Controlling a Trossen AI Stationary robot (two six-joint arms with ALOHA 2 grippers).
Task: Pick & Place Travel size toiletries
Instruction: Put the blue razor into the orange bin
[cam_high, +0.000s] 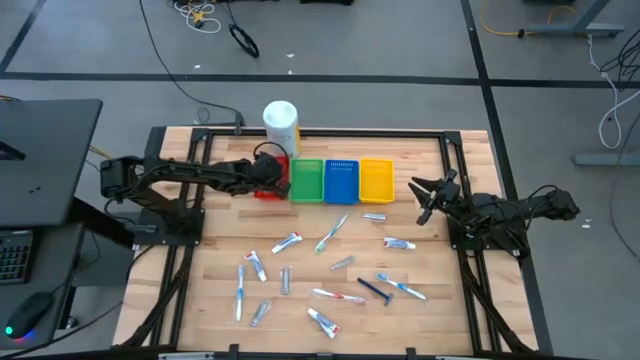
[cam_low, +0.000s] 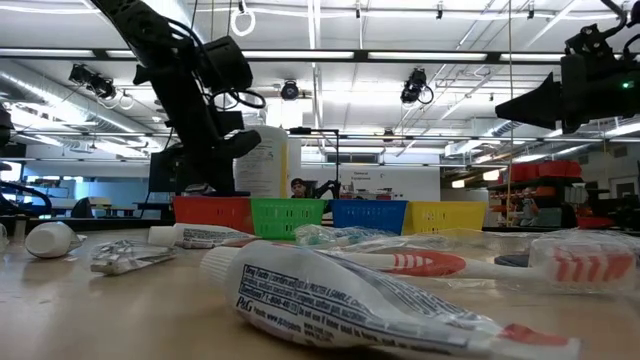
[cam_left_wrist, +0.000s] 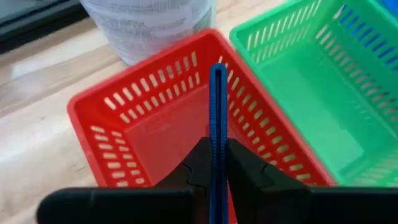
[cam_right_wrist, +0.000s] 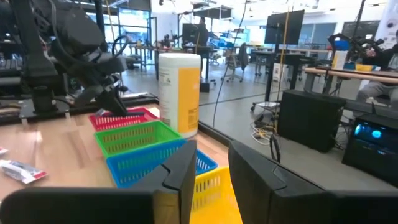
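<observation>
Next, my left gripper lets go of the blue razor on the bottom of the red bin (cam_high: 275, 181) (cam_left_wrist: 214, 144), toward the green bin. The razor is now held over that red bin.
My left gripper (cam_left_wrist: 217, 171) hovers over the red bin (cam_left_wrist: 155, 124) at the left end of the bin row and is shut on a slim dark blue razor (cam_left_wrist: 217, 106); its head does not show. In the high view this gripper (cam_high: 268, 180) covers most of the red bin (cam_high: 266, 192). My right gripper (cam_high: 420, 200) is open, raised to the right of the yellow bin (cam_high: 376, 180), and touches nothing. Several toiletries lie flat on the near half of the table: white tubes (cam_high: 288, 241), toothbrushes (cam_high: 331, 232), another blue razor (cam_high: 375, 290). My left gripper pinches the blue razor's shaft (cam_left_wrist: 217, 146) between its two fingers. The shaft runs forward along the fingers, and its free end (cam_left_wrist: 217, 68) sticks out past them. It is lifted clear, above the inside of the red bin. The rear part shows between the fingers and runs out of the left wrist view at the lower edge.
The green (cam_high: 306, 180), blue (cam_high: 341, 180) and yellow bins stand in a row right of the red one. A large white canister (cam_high: 281, 125) stands behind the red bin at the far edge. Dark frame rails (cam_high: 455, 160) border the table. A white tube (cam_low: 340, 300) lies close to the low camera.
</observation>
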